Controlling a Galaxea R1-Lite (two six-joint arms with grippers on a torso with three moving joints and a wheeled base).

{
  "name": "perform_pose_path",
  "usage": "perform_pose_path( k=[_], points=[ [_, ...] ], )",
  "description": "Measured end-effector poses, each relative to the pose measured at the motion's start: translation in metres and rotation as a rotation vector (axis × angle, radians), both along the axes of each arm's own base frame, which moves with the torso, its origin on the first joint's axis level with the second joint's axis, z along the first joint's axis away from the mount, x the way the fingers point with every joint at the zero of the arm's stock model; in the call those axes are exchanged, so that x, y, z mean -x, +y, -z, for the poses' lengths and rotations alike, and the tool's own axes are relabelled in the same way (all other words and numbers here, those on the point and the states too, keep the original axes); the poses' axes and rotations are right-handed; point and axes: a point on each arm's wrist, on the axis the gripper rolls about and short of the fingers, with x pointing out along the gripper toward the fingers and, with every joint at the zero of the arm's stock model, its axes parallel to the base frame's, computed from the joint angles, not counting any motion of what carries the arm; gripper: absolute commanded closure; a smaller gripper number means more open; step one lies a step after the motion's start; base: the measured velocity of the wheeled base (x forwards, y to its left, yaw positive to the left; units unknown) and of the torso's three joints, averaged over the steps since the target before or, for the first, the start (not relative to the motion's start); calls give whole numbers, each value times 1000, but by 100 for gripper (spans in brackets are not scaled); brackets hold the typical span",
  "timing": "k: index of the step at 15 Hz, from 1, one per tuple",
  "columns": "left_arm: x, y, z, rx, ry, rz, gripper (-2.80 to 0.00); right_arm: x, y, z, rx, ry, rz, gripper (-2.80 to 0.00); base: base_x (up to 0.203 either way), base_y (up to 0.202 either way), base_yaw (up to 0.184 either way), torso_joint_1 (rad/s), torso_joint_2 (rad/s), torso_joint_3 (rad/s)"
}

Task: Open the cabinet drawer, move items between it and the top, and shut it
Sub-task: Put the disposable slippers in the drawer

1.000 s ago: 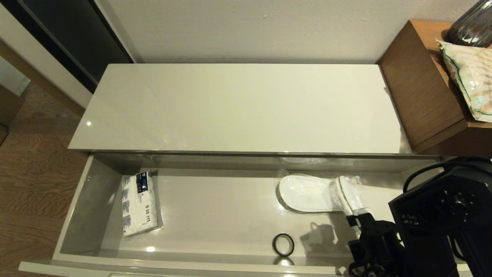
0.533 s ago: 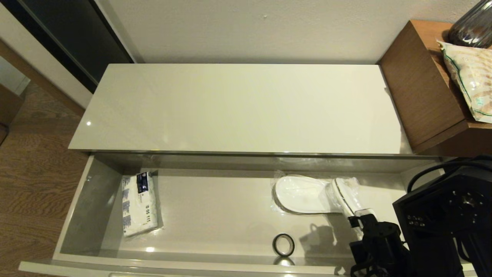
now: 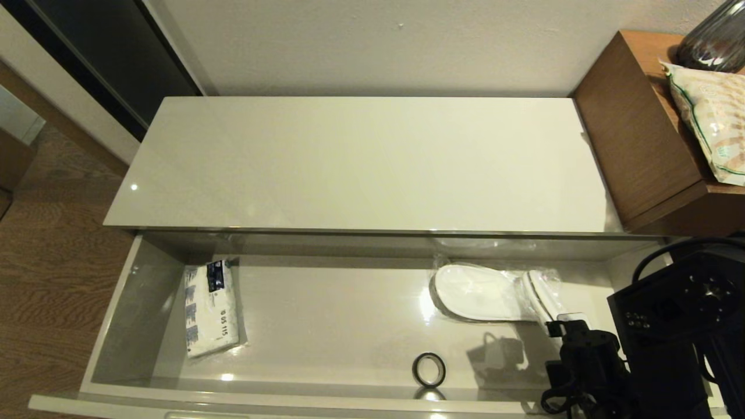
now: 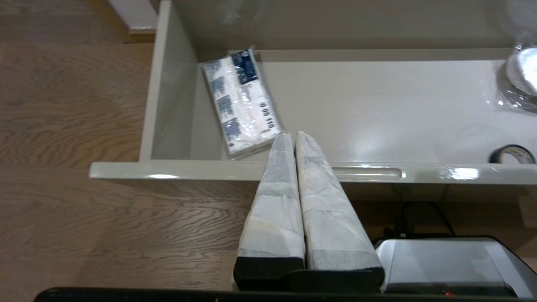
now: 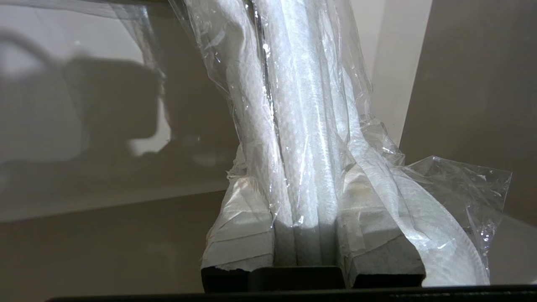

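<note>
The robot's right gripper should put the held wrapped white slipper down on the drawer's bottom beside the flat slipper (image 3: 563, 319).
The grey-beige cabinet drawer (image 3: 134, 291) stands pulled out below the glossy cream top (image 3: 361, 163), which is bare. Inside the drawer lie the tissue pack (image 3: 210, 308) at the left and the black ring (image 3: 429, 369) near the front. The wrapped white slippers (image 3: 489, 293) are at the drawer's right end, and my right gripper (image 3: 567, 326) is shut on their near end; the wrist view shows the slippers (image 5: 293, 126) pinched between the fingers (image 5: 239, 235). My left gripper (image 4: 292, 136) is shut and empty, held in front of the drawer rim (image 4: 176, 170) near the tissue pack (image 4: 241, 100).
A taller brown wooden table (image 3: 634, 134) stands right of the cabinet, carrying a green-trimmed patterned bag (image 3: 707, 116) and a dark glass vase (image 3: 713, 38). Wooden floor (image 3: 46, 262) lies to the left. A slot notch (image 4: 365, 173) shows in the drawer rim.
The right gripper has shifted to the right with the slippers in it, dragging them toward the drawer's right end. The tissue pack and ring have not moved.
</note>
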Motion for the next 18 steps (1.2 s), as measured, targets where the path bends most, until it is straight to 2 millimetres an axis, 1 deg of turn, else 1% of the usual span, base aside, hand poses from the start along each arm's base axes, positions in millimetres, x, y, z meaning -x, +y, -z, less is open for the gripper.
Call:
perform_pose_path(
  k=[3,6,9,11,16,18],
  points=[
    [0,0,0,0,0,-1,0,-10,0,1,3,-23,6,0,0,0,0,0,0,0],
    [0,0,0,0,1,-1,0,-32,7,-6,53,-93,-24,0,0,0,0,0,0,0],
    [0,0,0,0,1,0,0,-39,9,-11,52,-126,-22,0,0,0,0,0,0,0],
    [0,0,0,0,1,-1,0,-37,9,-15,49,-135,-21,0,0,0,0,0,0,0],
    [0,0,0,0,1,-1,0,-18,3,-44,59,-162,-46,0,0,0,0,0,0,0],
    [0,0,0,0,1,-1,0,-13,1,-49,56,-169,-46,0,0,0,0,0,0,0]
  ],
)
